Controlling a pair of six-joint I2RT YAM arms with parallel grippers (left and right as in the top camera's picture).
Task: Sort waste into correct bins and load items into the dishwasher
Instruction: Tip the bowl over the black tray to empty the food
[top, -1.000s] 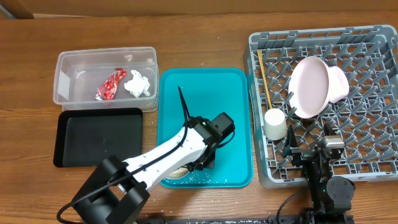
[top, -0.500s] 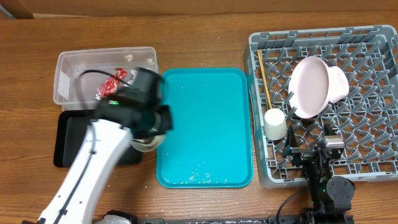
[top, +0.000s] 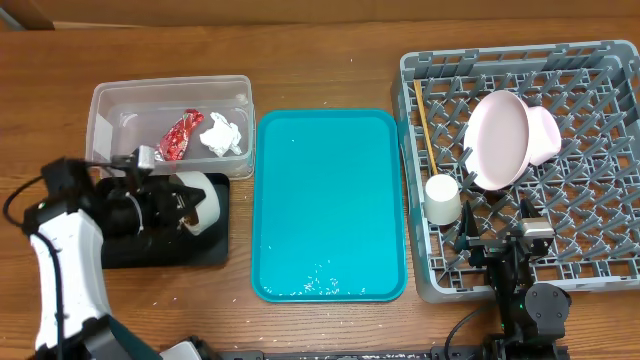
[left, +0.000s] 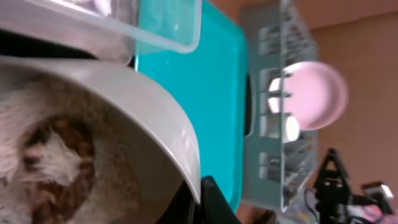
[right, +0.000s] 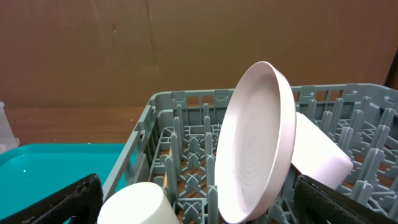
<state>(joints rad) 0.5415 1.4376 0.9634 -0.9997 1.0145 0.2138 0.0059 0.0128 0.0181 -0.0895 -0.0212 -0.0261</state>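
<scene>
The robot's left gripper should release the off-white bowl in the grey rack (top: 437, 131), between the chopsticks and the plate. The bowl is now tipped over the black tray.
My left gripper (top: 186, 206) is shut on the rim of the off-white bowl (top: 207, 203) and holds it tipped on its side over the black tray (top: 160, 252). In the left wrist view my gripper (left: 200, 200) pinches the bowl's rim (left: 155, 112), and whitish food bits with a brown scrap (left: 50, 155) lie inside. The clear tub (top: 100, 112) holds the red wrapper (top: 178, 136) and white tissue (top: 222, 135). The grey rack (top: 600, 58) holds the plate (top: 497, 140), the pink bowl (top: 546, 134), the chopsticks (top: 425, 125) and a white cup (top: 442, 200). My right gripper (top: 497, 243) is open at the rack's front edge.
The teal tray (top: 330, 190) lies between the bins and the rack, with a few rice bits (top: 322, 282) near its front edge. In the right wrist view the plate (right: 255, 143) stands upright right ahead of my open right gripper (right: 199, 205).
My left arm swung left from the teal tray's front with the bowl. It now holds the bowl tipped over the black tray. The right arm has not moved.
</scene>
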